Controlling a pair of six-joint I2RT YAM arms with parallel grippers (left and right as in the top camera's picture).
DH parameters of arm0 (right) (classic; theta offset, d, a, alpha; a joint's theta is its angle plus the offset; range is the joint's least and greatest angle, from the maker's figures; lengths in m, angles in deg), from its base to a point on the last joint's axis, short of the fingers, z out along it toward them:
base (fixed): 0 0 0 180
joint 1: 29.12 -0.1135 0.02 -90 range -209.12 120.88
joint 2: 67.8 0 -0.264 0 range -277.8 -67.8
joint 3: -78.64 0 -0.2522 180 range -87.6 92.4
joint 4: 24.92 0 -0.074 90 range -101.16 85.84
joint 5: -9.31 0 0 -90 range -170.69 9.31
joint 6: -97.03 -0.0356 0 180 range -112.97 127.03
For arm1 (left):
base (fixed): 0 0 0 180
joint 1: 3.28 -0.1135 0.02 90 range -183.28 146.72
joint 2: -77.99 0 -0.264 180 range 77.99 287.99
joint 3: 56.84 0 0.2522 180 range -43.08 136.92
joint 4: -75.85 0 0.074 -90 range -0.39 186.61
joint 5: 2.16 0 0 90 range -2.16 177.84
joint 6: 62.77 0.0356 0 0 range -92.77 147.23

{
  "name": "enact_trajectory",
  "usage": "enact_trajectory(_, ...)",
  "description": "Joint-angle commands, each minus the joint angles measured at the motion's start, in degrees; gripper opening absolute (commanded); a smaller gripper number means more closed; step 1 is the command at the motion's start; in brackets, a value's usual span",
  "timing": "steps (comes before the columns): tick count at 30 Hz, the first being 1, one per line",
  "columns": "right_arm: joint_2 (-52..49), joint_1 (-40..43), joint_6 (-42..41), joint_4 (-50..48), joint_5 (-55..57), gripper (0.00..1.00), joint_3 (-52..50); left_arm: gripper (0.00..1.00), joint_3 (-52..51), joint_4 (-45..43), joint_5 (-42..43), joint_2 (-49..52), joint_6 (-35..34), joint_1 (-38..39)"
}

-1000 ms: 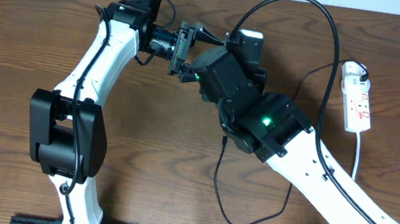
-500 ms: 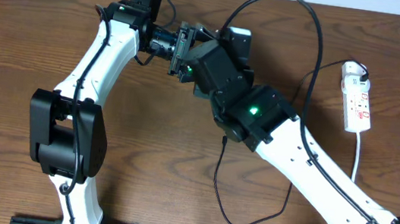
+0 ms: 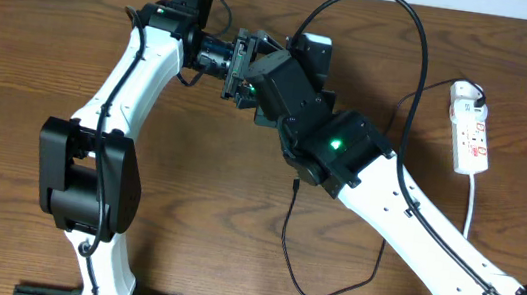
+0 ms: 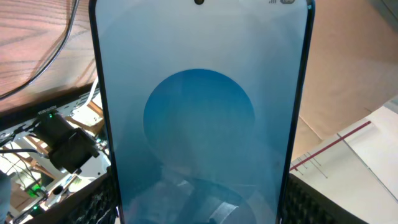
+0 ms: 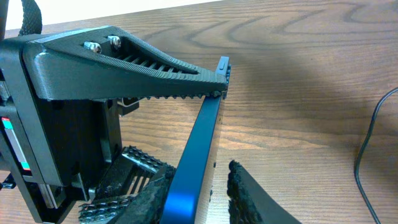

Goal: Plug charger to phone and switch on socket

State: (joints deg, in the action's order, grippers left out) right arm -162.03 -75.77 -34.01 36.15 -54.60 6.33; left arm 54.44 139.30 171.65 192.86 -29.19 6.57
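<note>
The phone is held by its long edges in my left gripper, so next my right gripper turns it edge-on for my left gripper to take by the phone's flat sides [image 4: 199, 112].
The phone [image 4: 199, 106] fills the left wrist view, its pale blue screen showing a darker blue oval. My left gripper [image 4: 199, 208] is shut on its long edges and holds it above the table at the back middle [image 3: 241, 64]. In the right wrist view the phone [image 5: 200, 143] is edge-on. My right gripper [image 5: 200, 198] is closing and straddles it, the left finger against it and the right finger a little apart. My right arm's own black cable [image 3: 401, 13] arcs over it. Its plug [image 3: 295, 185] lies loose on the table. The socket [image 3: 470, 128] lies at the far right.
The strip's thick white cord [image 3: 471, 203] runs down the right side. The black cable loops on the table near the front [image 3: 326, 294] and shows at the right edge of the right wrist view [image 5: 373, 130].
My right arm has moved left and closed in on the phone held by the left gripper. The cable's arc swung left with it. The left arm has stayed put.
</note>
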Motion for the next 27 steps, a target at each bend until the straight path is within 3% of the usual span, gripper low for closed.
enact_trajectory(1, 0.09, 0.13, -0.74, 0.02, 0.07, 0.22, 1.18, 0.62, 0.26, 0.11, 2.10, -1.84, 0.15, -0.17)
enact_trajectory(9, 0.09, 0.11, -0.79, 0.02, -0.15, 0.17, 1.18, 0.62, 0.26, 0.11, 2.10, -1.84, 0.17, -0.17)
enact_trajectory(18, 0.09, 0.11, -0.76, 0.04, -0.15, 0.01, 1.18, 0.62, 0.26, 0.09, 2.08, -1.84, 0.17, -0.17)
enact_trajectory(23, 0.11, 0.15, -3.28, 0.04, 0.39, 0.01, 1.18, 0.63, 0.26, 0.09, 1.44, -1.84, 0.15, -0.17)
enact_trajectory(25, 0.11, 0.35, -5.60, 0.04, 2.40, 0.02, 1.18, 0.80, 0.26, 0.11, -0.57, -1.84, 0.15, -0.17)
enact_trajectory(27, 0.15, 0.66, -8.04, 0.02, 4.24, 0.01, 1.20, 0.84, 0.26, 0.11, -2.97, -1.84, 0.15, -0.17)
